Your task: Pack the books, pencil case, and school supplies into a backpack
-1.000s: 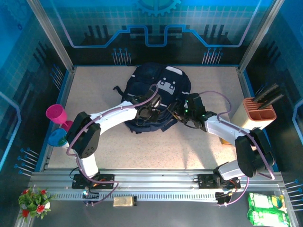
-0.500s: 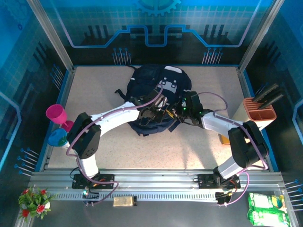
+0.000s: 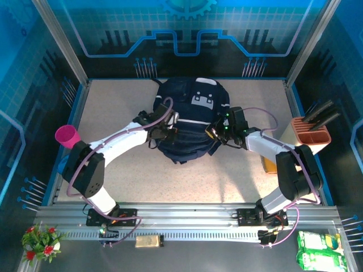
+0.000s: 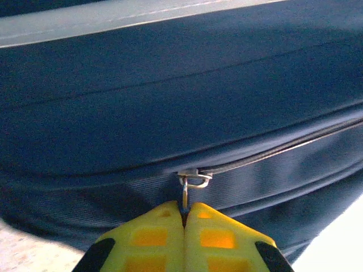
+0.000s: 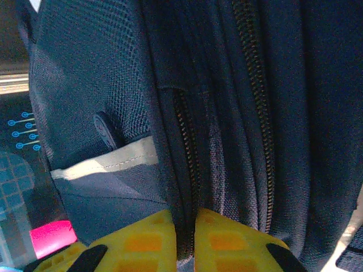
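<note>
Next, I take the fabric (image 3: 199, 128) below the white stripe with my right gripper, which pinches the zipper teeth at the backpack's side, while my left gripper runs the zipper pull across.
The dark navy backpack (image 3: 191, 116) lies in the middle of the table, its white patch facing up. My left gripper (image 3: 163, 134) is at its left side, shut on the metal zipper pull (image 4: 185, 195) of a half-run zipper. In the left wrist view the gripper (image 4: 184, 211) has its yellow pads pressed together round that pull. My right gripper (image 3: 216, 131) is at the backpack's right side. In the right wrist view it (image 5: 185, 220) is shut on a fold of backpack fabric with zipper teeth. The books and the pencil case are out of view. A small orange piece (image 3: 268, 165) lies by my right forearm.
A magenta cup (image 3: 67, 136) stands at the left table edge. A beige block holder (image 3: 311, 136) with black handles stands at the right edge. Blue walls and metal posts ring the table. Bare tabletop lies in front of the backpack.
My left gripper has pulled the zipper pull leftward along the backpack. The right gripper has closed on the backpack's right edge. The backpack has shifted.
</note>
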Robot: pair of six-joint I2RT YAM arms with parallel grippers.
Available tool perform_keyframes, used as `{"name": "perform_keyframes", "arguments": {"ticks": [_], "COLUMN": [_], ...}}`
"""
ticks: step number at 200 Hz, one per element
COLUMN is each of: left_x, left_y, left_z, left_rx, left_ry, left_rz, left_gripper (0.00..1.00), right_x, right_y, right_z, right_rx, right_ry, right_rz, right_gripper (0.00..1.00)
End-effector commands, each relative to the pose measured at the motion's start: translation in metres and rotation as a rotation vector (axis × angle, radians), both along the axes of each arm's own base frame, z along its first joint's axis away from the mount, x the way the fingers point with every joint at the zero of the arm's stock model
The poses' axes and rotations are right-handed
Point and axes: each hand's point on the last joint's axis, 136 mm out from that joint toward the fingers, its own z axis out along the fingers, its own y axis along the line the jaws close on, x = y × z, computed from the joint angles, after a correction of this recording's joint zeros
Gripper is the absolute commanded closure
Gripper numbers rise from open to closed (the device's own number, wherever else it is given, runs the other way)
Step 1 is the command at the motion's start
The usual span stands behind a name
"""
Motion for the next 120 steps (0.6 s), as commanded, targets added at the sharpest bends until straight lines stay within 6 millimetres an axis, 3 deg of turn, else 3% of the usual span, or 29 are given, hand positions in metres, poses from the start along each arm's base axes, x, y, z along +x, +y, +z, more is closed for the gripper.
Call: {"name": "perform_keyframes", "arguments": {"ticks": [1, 19, 52, 83, 94, 97, 120], "left_x": [0.001, 0.004, 0.005, 0.002, -0.002, -0.002, -0.012], "left_y": [0.026, 0.029, 0.007, -0.020, -0.032, -0.036, -0.065], "left_z": [0.006, 0.008, 0.010, 0.018, 0.021, 0.023, 0.029], "left_rx": [0.038, 0.028, -0.057, -0.108, -0.126, -0.132, -0.165], "left_ry": [-0.030, -0.048, -0.039, -0.037, -0.038, -0.040, -0.037], "left_rz": [0.039, 0.048, -0.004, -0.064, -0.094, -0.101, -0.169], "left_gripper": [1.00, 1.00, 1.00, 1.00, 1.00, 1.00, 1.00], "right_x": [0.024, 0.034, 0.039, 0.021, 0.015, 0.009, -0.008], "right_y": [-0.037, -0.050, -0.056, -0.057, -0.059, -0.060, -0.057], "right_z": [0.006, 0.005, 0.013, 0.026, 0.034, 0.027, 0.033], "right_rx": [-0.117, -0.143, -0.131, -0.082, -0.063, -0.063, -0.024], "right_ry": [-0.047, -0.053, -0.071, -0.069, -0.077, -0.059, -0.055], "right_rz": [-0.081, -0.097, -0.105, -0.140, -0.170, -0.175, -0.213], "right_gripper": [0.89, 0.88, 0.81, 0.58, 0.53, 0.52, 0.48]}}
